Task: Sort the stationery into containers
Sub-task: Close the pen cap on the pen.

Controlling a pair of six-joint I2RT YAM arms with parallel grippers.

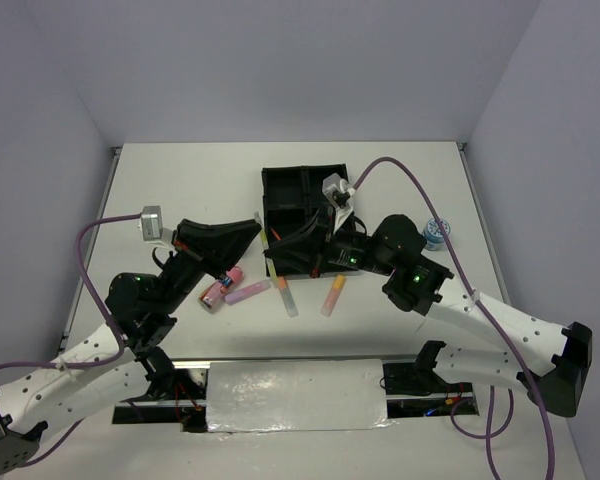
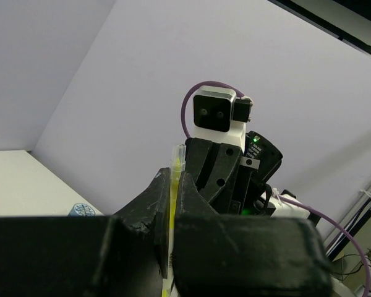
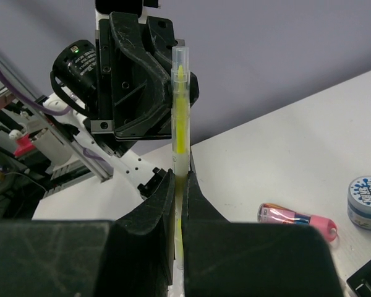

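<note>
The robot's right gripper should set the yellow marker down in the black tray (image 1: 294,246), next to the red pen.
A yellow marker (image 1: 265,240) with a clear cap is held upright just left of the black tray (image 1: 302,180). My left gripper (image 1: 257,230) is shut on it from the left, and my right gripper (image 1: 278,252) is shut on it from the right. In the left wrist view the marker (image 2: 174,166) stands between the closed jaws of the left gripper (image 2: 171,185). In the right wrist view the marker (image 3: 180,111) rises above the right gripper (image 3: 180,180). A pink tube (image 1: 221,286), a purple marker (image 1: 248,291), a thin orange pen (image 1: 285,293) and an orange marker (image 1: 333,295) lie on the table.
A blue-white jar (image 1: 436,233) sits right of the tray. The right wrist view shows a jar (image 3: 366,202), the pink tube (image 3: 295,216) and a tray corner (image 3: 368,281). The left wrist view shows a jar (image 2: 83,210). White walls enclose the table.
</note>
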